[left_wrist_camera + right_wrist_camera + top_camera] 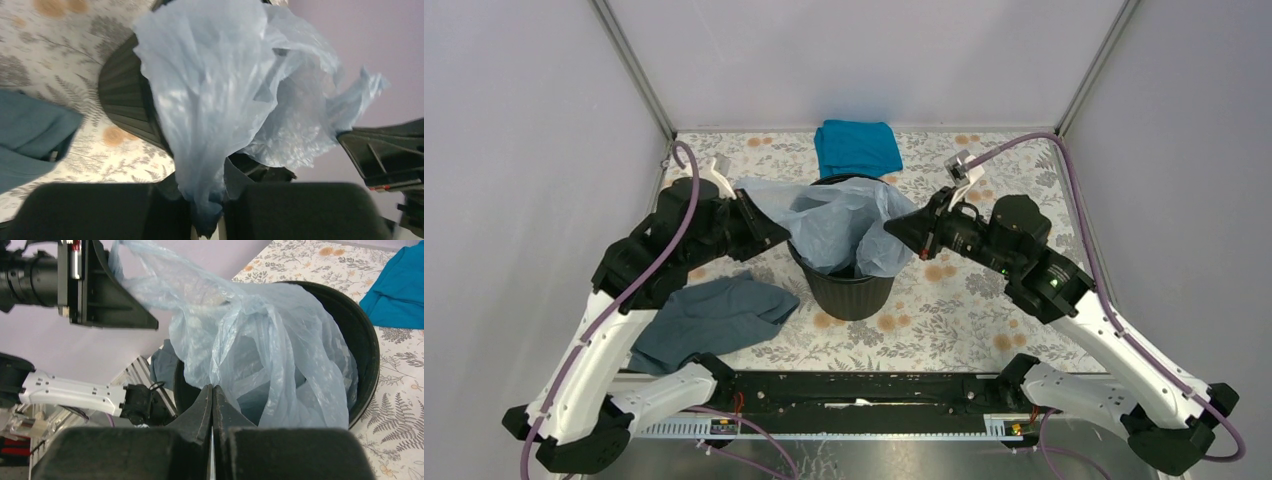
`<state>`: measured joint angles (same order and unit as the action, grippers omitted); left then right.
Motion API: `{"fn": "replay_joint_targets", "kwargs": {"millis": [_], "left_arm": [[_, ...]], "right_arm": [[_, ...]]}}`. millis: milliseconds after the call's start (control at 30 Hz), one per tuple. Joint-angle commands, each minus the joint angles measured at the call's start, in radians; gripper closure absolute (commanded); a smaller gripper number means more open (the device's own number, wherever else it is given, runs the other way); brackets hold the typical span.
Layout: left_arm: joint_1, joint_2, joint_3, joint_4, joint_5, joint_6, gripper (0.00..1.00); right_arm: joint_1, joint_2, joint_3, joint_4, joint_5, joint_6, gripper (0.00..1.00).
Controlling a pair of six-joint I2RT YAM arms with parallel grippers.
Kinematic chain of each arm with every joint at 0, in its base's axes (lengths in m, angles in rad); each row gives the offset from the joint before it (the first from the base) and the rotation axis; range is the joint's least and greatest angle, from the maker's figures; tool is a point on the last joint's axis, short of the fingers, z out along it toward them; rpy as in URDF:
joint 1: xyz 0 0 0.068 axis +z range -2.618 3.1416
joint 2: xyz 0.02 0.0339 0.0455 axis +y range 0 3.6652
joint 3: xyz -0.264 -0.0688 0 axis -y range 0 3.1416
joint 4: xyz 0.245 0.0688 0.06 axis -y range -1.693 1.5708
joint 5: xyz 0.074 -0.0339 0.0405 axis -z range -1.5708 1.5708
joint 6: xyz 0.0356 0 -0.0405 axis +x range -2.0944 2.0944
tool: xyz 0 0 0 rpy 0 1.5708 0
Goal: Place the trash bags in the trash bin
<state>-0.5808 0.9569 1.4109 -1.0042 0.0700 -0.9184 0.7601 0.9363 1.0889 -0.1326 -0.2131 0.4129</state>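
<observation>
The trash bag bunches over the bin's opening and leaves the bin's front rim uncovered, so the robot's right gripper, already holding the bag's edge (883, 266), will next pull it back toward the robot's base.
The pale blue trash bag (839, 215) is spread over the mouth of the black trash bin (854, 290), part of it hanging inside. My left gripper (776, 235) is at the bin's left rim, shut on a bunched edge of the bag (210, 100); the film runs down between the jaws of the left gripper (207, 220). My right gripper (892, 230) is at the bin's right rim, its jaws pressed together. Its tips (212, 389) meet a fold of the bag (260, 335) above the bin (362, 340). The bin's bottom is hidden.
A teal cloth (857, 147) lies folded behind the bin and also shows in the right wrist view (397, 290). A dark slate-grey cloth (709, 320) lies at the front left of the bin on the flowered table cover (964, 320). Walls close in the left, right and back.
</observation>
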Motion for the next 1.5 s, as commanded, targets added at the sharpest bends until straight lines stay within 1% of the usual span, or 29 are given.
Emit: {"fn": "replay_joint_targets", "kwargs": {"millis": [0, 100, 233, 400, 467, 533, 633, 700, 800, 833, 867, 900, 967, 1033, 1067, 1100, 1133, 1167, 1200, 1267, 1400, 1467], "left_arm": [[0.002, -0.039, 0.057, -0.1, -0.147, 0.091, 0.87], [0.002, -0.06, 0.006, -0.109, -0.131, 0.106, 1.0], [0.002, -0.079, -0.105, -0.108, -0.106, 0.128, 1.0], [0.003, -0.163, -0.252, -0.071, -0.103, 0.129, 1.0], [0.002, -0.189, -0.281, -0.065, -0.11, 0.132, 1.0], [0.002, -0.199, -0.293, -0.066, -0.122, 0.142, 1.0], [0.002, -0.195, -0.324, -0.053, -0.125, 0.166, 1.0], [0.002, -0.189, -0.348, -0.043, -0.132, 0.187, 1.0], [0.002, -0.177, -0.38, -0.017, -0.138, 0.211, 1.0], [0.002, -0.173, -0.39, -0.003, -0.132, 0.219, 1.0], [0.002, -0.17, -0.399, 0.01, -0.127, 0.228, 1.0], [0.002, -0.169, -0.404, 0.021, -0.122, 0.235, 1.0], [0.003, -0.162, -0.413, 0.04, -0.111, 0.249, 1.0], [0.002, -0.157, -0.416, 0.06, -0.095, 0.262, 1.0], [0.003, -0.156, -0.418, 0.068, -0.085, 0.269, 1.0], [0.003, -0.156, -0.422, 0.078, -0.076, 0.277, 1.0], [0.002, -0.155, -0.427, 0.086, -0.075, 0.286, 1.0], [0.003, -0.155, -0.431, 0.091, -0.075, 0.296, 1.0], [0.003, -0.153, -0.432, 0.093, -0.058, 0.305, 1.0], [0.003, -0.152, -0.432, 0.092, -0.053, 0.321, 1.0], [0.003, -0.169, -0.44, 0.089, -0.08, 0.322, 1.0], [0.004, -0.176, -0.445, 0.09, -0.116, 0.311, 1.0]], "right_arm": [[0.001, -0.082, -0.027, -0.019, -0.081, -0.09, 1.0], [0.001, -0.124, -0.078, -0.022, -0.195, -0.116, 1.0], [0.001, -0.163, -0.158, -0.011, -0.334, -0.067, 1.0], [0.001, -0.225, -0.247, -0.005, -0.393, 0.064, 1.0], [0.001, -0.269, -0.283, -0.045, -0.383, 0.08, 1.0], [0.001, -0.325, -0.316, -0.101, -0.331, 0.077, 0.98], [0.001, -0.374, -0.345, -0.208, -0.219, 0.063, 0.96], [0.002, -0.38, -0.345, -0.281, -0.109, 0.073, 0.95], [0.002, -0.374, -0.336, -0.381, 0.129, 0.175, 0.88], [0.001, -0.372, -0.342, -0.386, 0.166, 0.207, 0.85], [0.001, -0.372, -0.359, -0.362, 0.176, 0.225, 0.78], [0.001, -0.37, -0.373, -0.338, 0.172, 0.233, 0.69], [0.001, -0.357, -0.369, -0.331, 0.173, 0.217, 0.6], [0.001, -0.339, -0.319, -0.357, 0.152, 0.144, 0.45], [0.001, -0.332, -0.284, -0.374, 0.121, 0.098, 0.36], [0.001, -0.33, -0.251, -0.385, 0.064, 0.041, 0.22], [0.001, -0.33, -0.222, -0.392, -0.003, 0.001, 0.12], [0.001, -0.331, -0.189, -0.404, -0.071, -0.04, 0.05], [0.002, -0.33, -0.156, -0.427, -0.121, -0.073, 0.01], [0.001, -0.328, -0.092, -0.485, -0.18, -0.12, 0.0], [0.001, -0.302, -0.023, -0.583, -0.187, -0.143, 0.0], [0.001, -0.298, -0.026, -0.571, -0.221, -0.122, 0.0]]}}
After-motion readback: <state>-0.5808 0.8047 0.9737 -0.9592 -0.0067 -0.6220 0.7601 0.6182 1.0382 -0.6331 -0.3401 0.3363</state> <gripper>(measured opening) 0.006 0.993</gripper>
